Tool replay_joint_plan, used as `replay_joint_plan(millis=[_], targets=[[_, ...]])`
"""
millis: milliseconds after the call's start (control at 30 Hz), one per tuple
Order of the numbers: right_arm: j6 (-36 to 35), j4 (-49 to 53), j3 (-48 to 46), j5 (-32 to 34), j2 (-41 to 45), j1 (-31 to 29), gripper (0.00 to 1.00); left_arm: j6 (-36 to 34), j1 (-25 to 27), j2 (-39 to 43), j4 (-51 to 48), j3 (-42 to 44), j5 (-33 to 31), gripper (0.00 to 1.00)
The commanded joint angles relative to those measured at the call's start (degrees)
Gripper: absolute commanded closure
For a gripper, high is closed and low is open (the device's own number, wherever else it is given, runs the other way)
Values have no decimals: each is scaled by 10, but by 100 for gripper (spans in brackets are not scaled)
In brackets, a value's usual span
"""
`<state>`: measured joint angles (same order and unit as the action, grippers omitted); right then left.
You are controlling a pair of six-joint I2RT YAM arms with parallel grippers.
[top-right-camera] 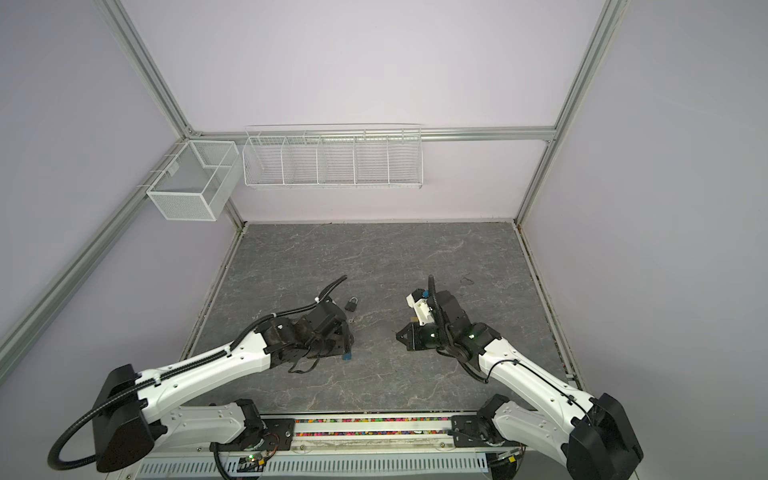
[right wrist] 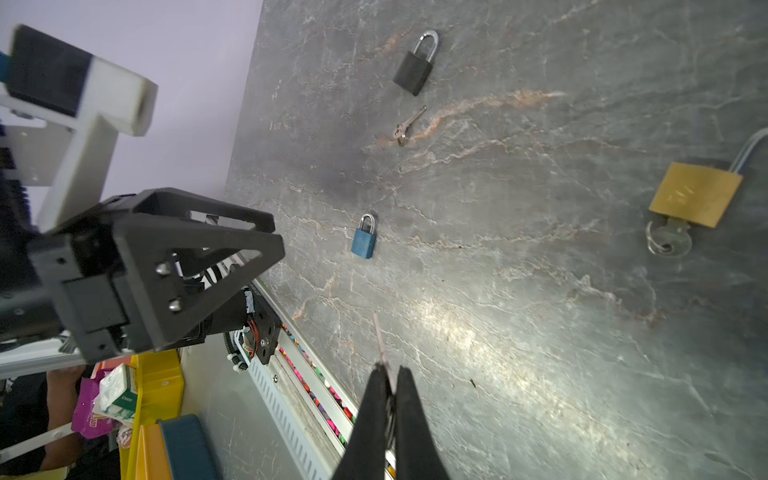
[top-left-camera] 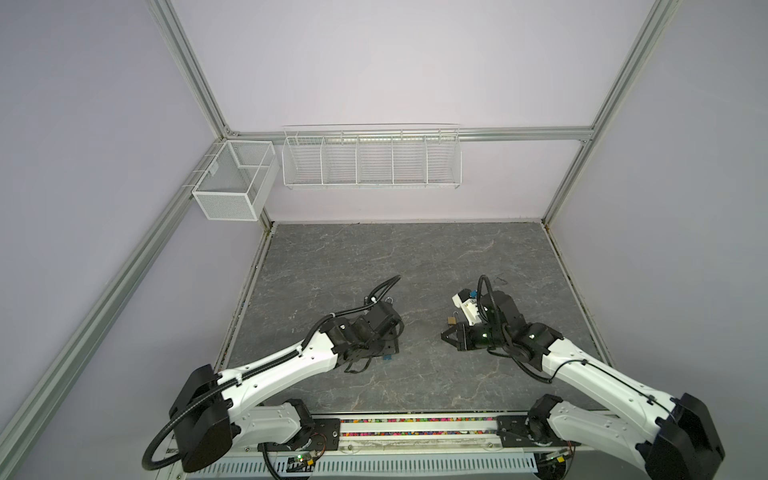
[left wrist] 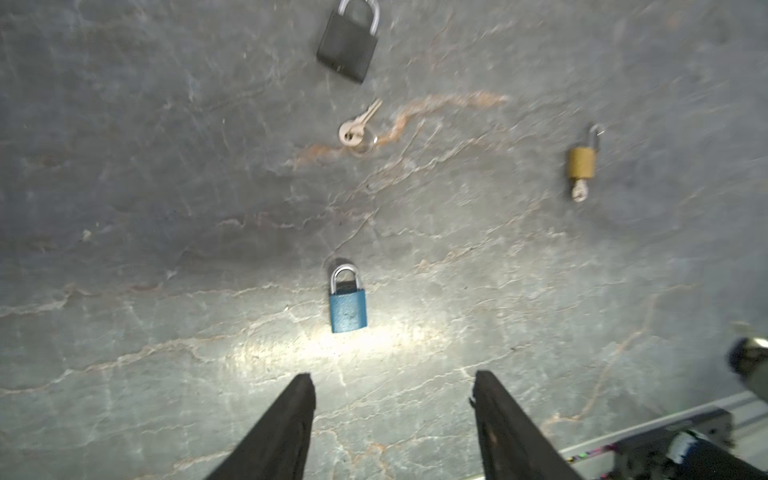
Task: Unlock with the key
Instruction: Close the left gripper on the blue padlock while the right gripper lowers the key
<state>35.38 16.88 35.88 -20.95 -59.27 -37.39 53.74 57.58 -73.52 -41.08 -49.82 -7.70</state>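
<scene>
My left gripper will grab the body of the blue padlock (top-left-camera: 387,357) (left wrist: 348,311) by its sides, leaving the shackle free.
A small blue padlock (left wrist: 348,309) lies flat on the dark stone table, shackle pointing away from my left gripper (left wrist: 392,382), which hangs open just short of it with nothing between its fingers. My right gripper (right wrist: 390,370) is shut on a key whose thin blade (right wrist: 379,336) sticks out past the fingertips toward the blue padlock (right wrist: 364,241). In both top views the right gripper (top-left-camera: 446,334) points left across the middle; the blue padlock (top-right-camera: 346,356) peeks out beside the left arm's wrist.
A black padlock (left wrist: 349,45) and a loose silver key (left wrist: 355,129) lie beyond the blue one. A brass padlock (right wrist: 696,193) with a key in its base lies near the right arm. Wire baskets (top-left-camera: 372,160) hang on the back wall.
</scene>
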Motion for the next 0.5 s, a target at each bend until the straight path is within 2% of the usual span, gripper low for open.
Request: replay_joint_plan(millis=[0, 367, 467], targets=[[8, -17, 0, 25, 8, -3, 94, 28, 18, -46, -32, -30, -18, 37], [40, -36, -15, 31, 0, -4, 94, 55, 19, -156, -31, -49, -28, 38], [42, -39, -20, 38, -1, -3, 94, 52, 18, -186, -35, -80, -44, 39]])
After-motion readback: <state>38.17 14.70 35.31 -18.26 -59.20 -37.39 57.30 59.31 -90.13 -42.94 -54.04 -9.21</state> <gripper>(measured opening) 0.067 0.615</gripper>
